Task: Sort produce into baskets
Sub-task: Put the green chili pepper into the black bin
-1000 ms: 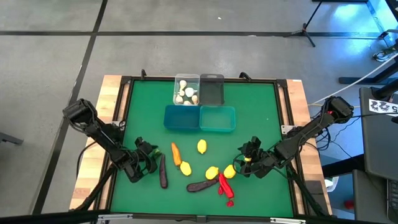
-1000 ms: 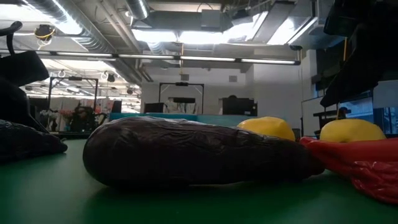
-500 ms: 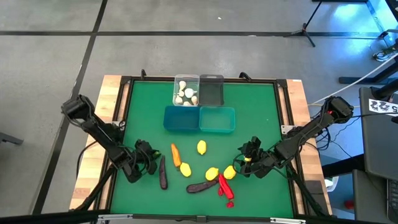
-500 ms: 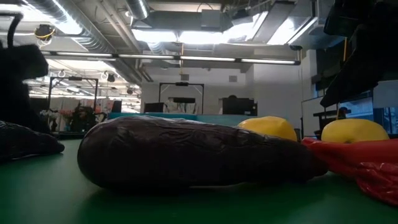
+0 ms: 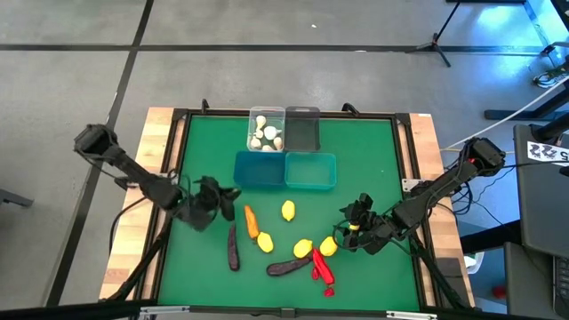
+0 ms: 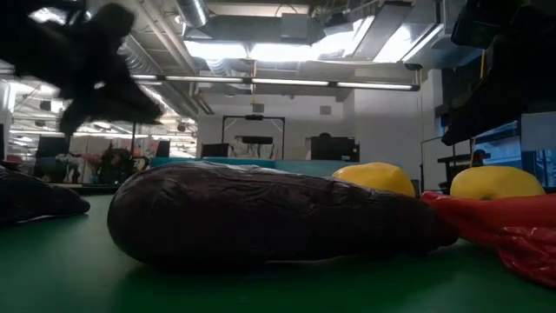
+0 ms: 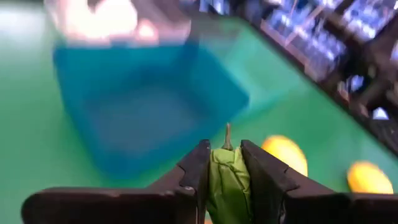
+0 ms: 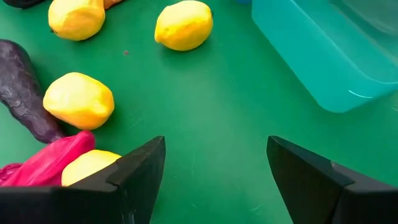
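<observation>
Next, my left gripper releases the small green piece, now hanging above the table by the carrot, inside the dark grey basket (image 5: 300, 134) (image 7: 211, 30) beside the garlic.
My left gripper (image 5: 222, 204) hangs above the table just left of the orange carrot (image 5: 252, 220), shut on a small green piece (image 7: 227, 180). Beyond it stands the darker teal-blue basket (image 7: 149, 99), next to a lighter teal one (image 5: 311, 169). Behind them a clear basket (image 5: 266, 130) holds white garlic, beside a dark grey basket (image 5: 303, 129). Several lemons (image 5: 288, 210), two eggplants (image 5: 233, 246) and red chilies (image 5: 322, 267) lie on the green mat. My right gripper (image 5: 354, 224) stands open, low, right of the lemons. My left gripper pinches the small green piece (image 7: 227, 171) between its two fingers, one on each side. Its thin stem (image 7: 227, 134) sticks out past the fingertips. The piece is lifted clear of the mat, and the fingers slant slightly downward toward the teal-blue basket.
In the low view one eggplant (image 6: 269, 213) fills the front, with two lemons (image 6: 373, 178) and a red chili (image 6: 504, 226) behind it. The right wrist view shows lemons (image 8: 183, 25), an eggplant (image 8: 25, 93) and the lighter teal basket (image 8: 323, 56). Bare mat lies right of the baskets.
My left gripper has risen from the mat near the left eggplant and swung toward the far edge and the teal-blue basket, rolling somewhat as it went. In the low view the arm climbs from the left edge to the upper left. My right arm has kept still.
</observation>
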`<state>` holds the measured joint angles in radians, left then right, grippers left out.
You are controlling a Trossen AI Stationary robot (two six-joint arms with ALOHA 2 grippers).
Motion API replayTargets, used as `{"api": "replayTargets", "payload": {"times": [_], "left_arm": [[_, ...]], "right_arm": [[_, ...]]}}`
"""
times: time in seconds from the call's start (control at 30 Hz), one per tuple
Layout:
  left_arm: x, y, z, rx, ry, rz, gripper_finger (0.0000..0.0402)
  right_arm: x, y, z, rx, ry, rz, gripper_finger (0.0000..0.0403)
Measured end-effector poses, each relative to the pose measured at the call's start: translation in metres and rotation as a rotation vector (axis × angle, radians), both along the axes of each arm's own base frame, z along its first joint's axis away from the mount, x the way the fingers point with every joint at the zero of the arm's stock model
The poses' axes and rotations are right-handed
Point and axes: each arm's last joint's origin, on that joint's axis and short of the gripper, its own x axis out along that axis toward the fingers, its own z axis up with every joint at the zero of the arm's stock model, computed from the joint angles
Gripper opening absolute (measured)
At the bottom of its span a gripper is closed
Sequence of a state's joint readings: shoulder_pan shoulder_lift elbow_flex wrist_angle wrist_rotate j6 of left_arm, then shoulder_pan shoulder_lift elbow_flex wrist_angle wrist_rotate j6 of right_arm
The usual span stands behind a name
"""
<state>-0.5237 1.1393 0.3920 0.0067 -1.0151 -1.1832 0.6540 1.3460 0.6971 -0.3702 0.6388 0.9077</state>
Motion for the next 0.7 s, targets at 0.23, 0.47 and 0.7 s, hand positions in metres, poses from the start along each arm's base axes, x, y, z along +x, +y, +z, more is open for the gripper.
{"api": "replayTargets", "payload": {"times": [0.23,0.47,0.7], "left_arm": [[0.032,0.043,0.036,0.174,-0.139,0.064,0.0078],[0.045,0.087,0.061,0.269,-0.248,0.067,0.0078],[0.085,0.123,0.084,0.367,-0.205,0.015,0.0078]], "right_arm": [[0.0,0.0,0.0,-0.005,-0.003,-0.004,0.028],[0.0,0.0,0.0,-0.007,-0.004,-0.004,0.028],[0.0,-0.001,0.0,-0.027,-0.015,-0.013,0.028]]}}
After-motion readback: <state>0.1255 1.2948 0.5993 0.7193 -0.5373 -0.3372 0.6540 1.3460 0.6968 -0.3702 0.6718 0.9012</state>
